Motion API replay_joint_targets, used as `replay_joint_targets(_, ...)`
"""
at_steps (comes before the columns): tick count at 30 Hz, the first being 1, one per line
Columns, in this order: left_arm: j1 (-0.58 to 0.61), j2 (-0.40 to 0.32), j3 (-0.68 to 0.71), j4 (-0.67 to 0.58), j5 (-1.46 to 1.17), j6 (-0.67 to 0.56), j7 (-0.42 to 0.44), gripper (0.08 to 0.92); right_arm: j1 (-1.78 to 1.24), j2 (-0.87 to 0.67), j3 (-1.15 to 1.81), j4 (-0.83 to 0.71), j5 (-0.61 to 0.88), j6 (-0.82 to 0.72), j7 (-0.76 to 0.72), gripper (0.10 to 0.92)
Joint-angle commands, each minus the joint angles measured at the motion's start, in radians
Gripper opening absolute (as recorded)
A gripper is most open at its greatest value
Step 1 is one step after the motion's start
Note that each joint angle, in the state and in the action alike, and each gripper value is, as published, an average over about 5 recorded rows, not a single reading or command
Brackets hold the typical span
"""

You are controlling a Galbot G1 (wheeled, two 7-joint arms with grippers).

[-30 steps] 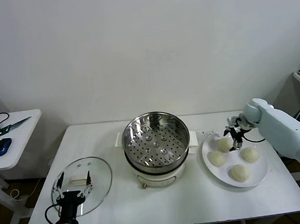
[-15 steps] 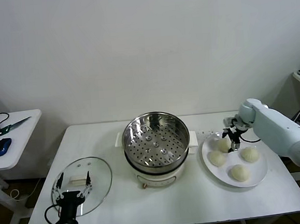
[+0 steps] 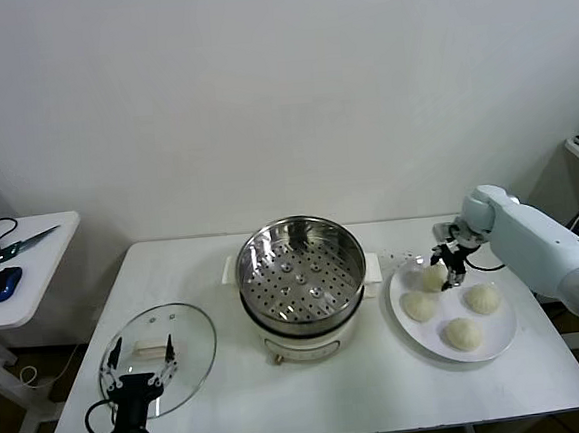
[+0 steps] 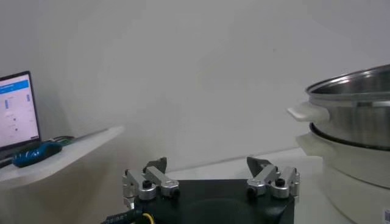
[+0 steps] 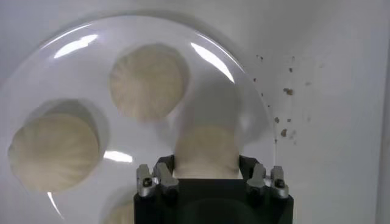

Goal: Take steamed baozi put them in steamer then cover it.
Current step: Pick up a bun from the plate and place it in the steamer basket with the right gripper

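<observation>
After the held baozi, the robot's right gripper needs to next close on the sides of the baozi (image 3: 418, 307) (image 5: 149, 83) closest to the steamer on the white plate.
Four cream-white baozi lie on a white plate (image 3: 502, 338) to the right of the steamer (image 3: 299, 276), whose perforated tray holds nothing. My right gripper (image 3: 451, 266) is down on the plate's far-left baozi (image 3: 433, 279), its fingers closed against both sides of it; in the right wrist view that baozi (image 5: 206, 149) fills the gap of the gripper (image 5: 206, 163). The others (image 3: 418, 307) (image 3: 482, 299) (image 3: 463, 334) lie free. The glass cover (image 3: 179, 336) lies flat at the front left. My left gripper (image 3: 141, 374) hovers open at its near edge, also shown in its wrist view (image 4: 207, 163).
A side table (image 3: 33, 267) at the left holds scissors (image 3: 16, 243) and a blue mouse (image 3: 4, 283). Crumbs (image 5: 283, 91) lie on the table beside the plate. The steamer's white handle (image 4: 308, 112) juts toward the left arm.
The right gripper has shifted slightly over the far-left baozi and settled with its fingers around it. The left arm has barely moved.
</observation>
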Motion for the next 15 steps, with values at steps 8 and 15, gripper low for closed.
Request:
replay_joint_targets(8,0.022,0.003,-0.003,-0.020,-0.002,-0.002,-0.001,0.823,0.436,0.043,-0.337,0.110,0.180,0.170,-0.058,0.687)
replay_joint_targets(15,0.029,0.000,0.003,-0.024,-0.001,-0.003,-0.001,0.823,0.622,0.164,-0.456,0.236,0.219,0.287,-0.070,0.687)
